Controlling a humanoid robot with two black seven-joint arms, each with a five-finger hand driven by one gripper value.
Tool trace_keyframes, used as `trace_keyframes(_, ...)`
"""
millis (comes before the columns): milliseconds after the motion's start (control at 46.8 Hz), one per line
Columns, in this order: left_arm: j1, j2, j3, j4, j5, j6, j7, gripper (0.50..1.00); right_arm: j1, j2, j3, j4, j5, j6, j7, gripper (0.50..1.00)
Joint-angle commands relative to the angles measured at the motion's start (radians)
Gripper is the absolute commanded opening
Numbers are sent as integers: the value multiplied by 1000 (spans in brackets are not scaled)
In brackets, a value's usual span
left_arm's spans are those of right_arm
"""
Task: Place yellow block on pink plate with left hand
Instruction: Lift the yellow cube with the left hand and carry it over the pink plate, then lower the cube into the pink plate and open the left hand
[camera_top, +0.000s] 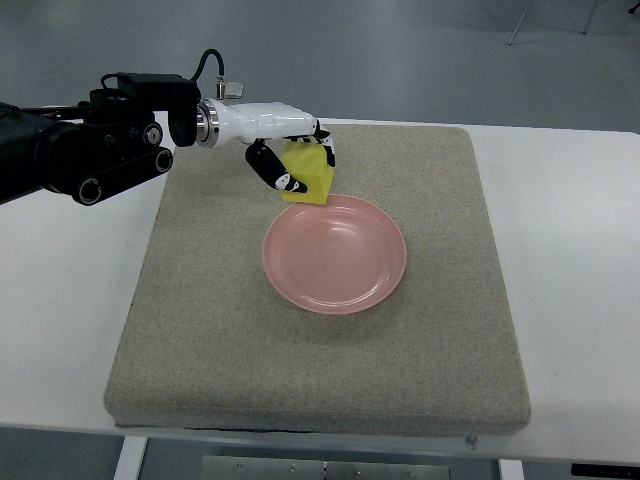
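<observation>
My left gripper should put down the yellow block on the half of the pink plate farther from my arm (362, 242).
A yellow block (309, 176) is held in my left hand (296, 160), whose white and black fingers curl around it from above and from the left. The arm reaches in from the picture's left edge. Block and hand hover just beyond the far left rim of the pink plate (334, 253), which lies near the middle of the grey mat (200, 330) with nothing in it. The block hangs clear of the mat. My right arm does not show.
The grey mat covers most of a white table (570, 250). The black bulk of my left arm (70, 155) hangs over the table's far left corner. Grey floor lies beyond the table's far edge.
</observation>
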Motion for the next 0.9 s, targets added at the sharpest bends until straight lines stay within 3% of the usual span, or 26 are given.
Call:
trace_keyframes(0,-6,-18,2,-2,0,-4,-1,500,0,0,0,0,0,0,0,924)
trace_keyframes(406,-3,-50,8,-109,65,-10,-1,500,0,0,0,0,0,0,0,924)
trace_keyframes(875,16,-72,14,-144,106,-12,-3,500,0,0,0,0,0,0,0,924)
